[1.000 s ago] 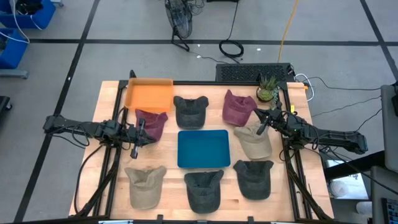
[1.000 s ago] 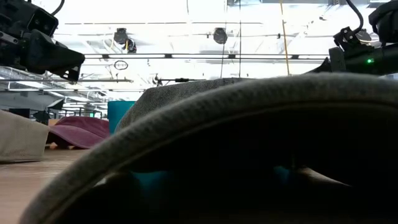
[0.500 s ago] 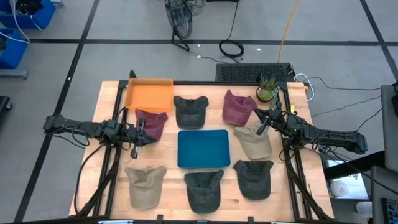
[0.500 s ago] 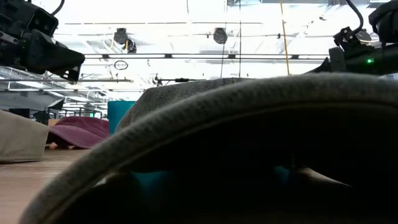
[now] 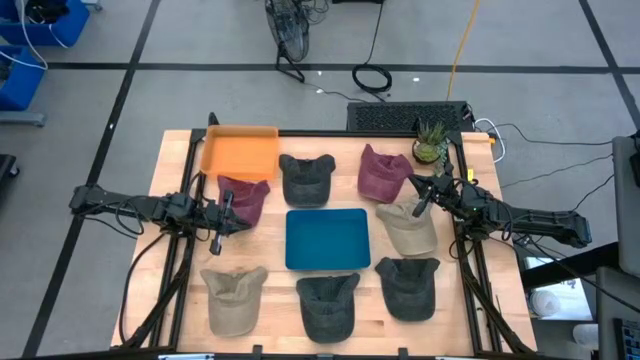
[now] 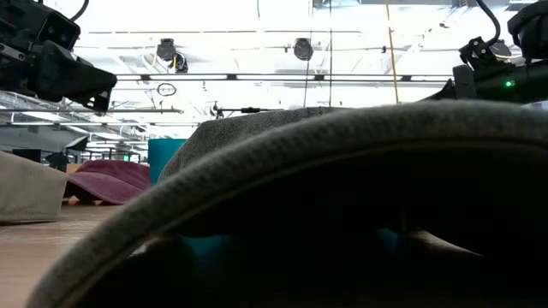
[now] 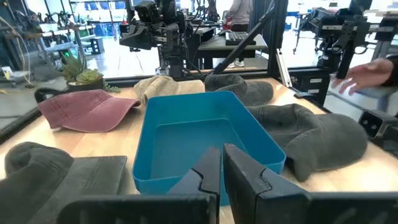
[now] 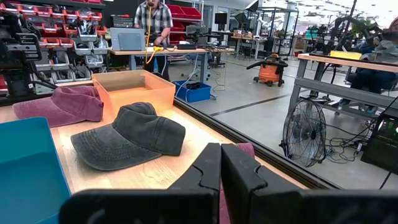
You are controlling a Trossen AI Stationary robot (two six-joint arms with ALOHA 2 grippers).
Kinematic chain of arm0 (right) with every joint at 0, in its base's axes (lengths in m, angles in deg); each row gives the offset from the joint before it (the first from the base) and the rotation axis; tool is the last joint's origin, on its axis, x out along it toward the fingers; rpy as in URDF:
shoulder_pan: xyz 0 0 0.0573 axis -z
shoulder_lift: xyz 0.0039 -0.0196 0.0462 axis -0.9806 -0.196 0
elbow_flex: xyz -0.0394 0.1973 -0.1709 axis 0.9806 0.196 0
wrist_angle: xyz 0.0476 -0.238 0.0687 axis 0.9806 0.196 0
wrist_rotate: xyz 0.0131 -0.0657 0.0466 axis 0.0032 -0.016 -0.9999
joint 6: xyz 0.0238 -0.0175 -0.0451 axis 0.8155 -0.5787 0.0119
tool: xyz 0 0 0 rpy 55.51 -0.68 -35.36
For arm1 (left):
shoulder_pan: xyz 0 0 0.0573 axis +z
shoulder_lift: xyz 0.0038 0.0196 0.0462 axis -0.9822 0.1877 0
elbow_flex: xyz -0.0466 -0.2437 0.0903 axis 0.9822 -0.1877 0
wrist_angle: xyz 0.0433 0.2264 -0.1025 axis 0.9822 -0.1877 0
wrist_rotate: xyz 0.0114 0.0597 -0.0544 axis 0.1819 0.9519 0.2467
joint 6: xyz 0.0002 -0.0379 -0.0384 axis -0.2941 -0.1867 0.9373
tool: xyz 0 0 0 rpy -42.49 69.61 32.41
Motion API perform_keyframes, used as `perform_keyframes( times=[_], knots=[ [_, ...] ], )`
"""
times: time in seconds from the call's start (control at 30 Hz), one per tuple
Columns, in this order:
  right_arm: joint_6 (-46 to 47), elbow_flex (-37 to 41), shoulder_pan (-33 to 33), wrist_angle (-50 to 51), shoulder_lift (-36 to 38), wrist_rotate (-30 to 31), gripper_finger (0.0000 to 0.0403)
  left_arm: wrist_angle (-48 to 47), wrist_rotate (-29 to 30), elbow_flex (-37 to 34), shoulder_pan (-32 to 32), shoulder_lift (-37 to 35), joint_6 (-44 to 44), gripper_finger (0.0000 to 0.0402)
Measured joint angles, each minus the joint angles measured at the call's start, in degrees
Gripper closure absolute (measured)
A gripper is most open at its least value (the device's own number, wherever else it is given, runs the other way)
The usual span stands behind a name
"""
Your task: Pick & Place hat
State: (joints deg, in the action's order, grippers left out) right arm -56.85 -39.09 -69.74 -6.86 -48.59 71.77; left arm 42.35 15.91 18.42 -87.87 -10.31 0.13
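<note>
Next, I move my left gripper to the dark grey hat between the maroon hats and close (image 5: pixel 303 183) (image 7: pixel 57 185) it where that hat's crown meets its brim.
Several hats lie flat on the wooden table around a blue tray (image 5: pixel 327 238): a maroon hat (image 5: pixel 243 197) at the left, a dark grey hat (image 5: pixel 306 178) and another maroon hat (image 5: pixel 383 170) on the far side, a beige hat (image 5: pixel 407 228) at the right, and three more along the near edge. My left gripper (image 5: pixel 225 212) is shut and hangs above the table by the left maroon hat, facing the blue tray (image 7: pixel 199 140). My right gripper (image 5: pixel 420 205) is shut above the beige hat's far end, facing the dark grey hat (image 8: pixel 127 143).
An orange tray (image 5: pixel 239 152) sits at the far left corner and a potted plant (image 5: pixel 431 142) at the far right corner. A dark grey hat's brim (image 6: pixel 325 171) fills the low view. A person's hand (image 7: pixel 367 70) shows beyond the table's near right side.
</note>
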Motion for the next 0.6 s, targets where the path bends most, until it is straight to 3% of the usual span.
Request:
perform_keyframes(
  times=[0.1, 0.3, 0.6],
  knots=[
    [0.0, 0.01, 0.02, 0.01, 0.0, -0.02, 0.0403, 3.97, 2.86, 0.0, 0.09, 0.02, -2.09, 0.0376],
    [1.93, 0.02, 0.02, -0.07, 0.0, -0.01, 0.0403, 13.03, 3.17, 0.0, 0.09, 0.0, 2.11, 0.0376],
    [20.04, 0.0, 0.01, -0.23, 0.0, -0.02, 0.0403, 19.25, 5.85, 0.0, 0.07, 0.02, 1.25, 0.0376]
  ],
)
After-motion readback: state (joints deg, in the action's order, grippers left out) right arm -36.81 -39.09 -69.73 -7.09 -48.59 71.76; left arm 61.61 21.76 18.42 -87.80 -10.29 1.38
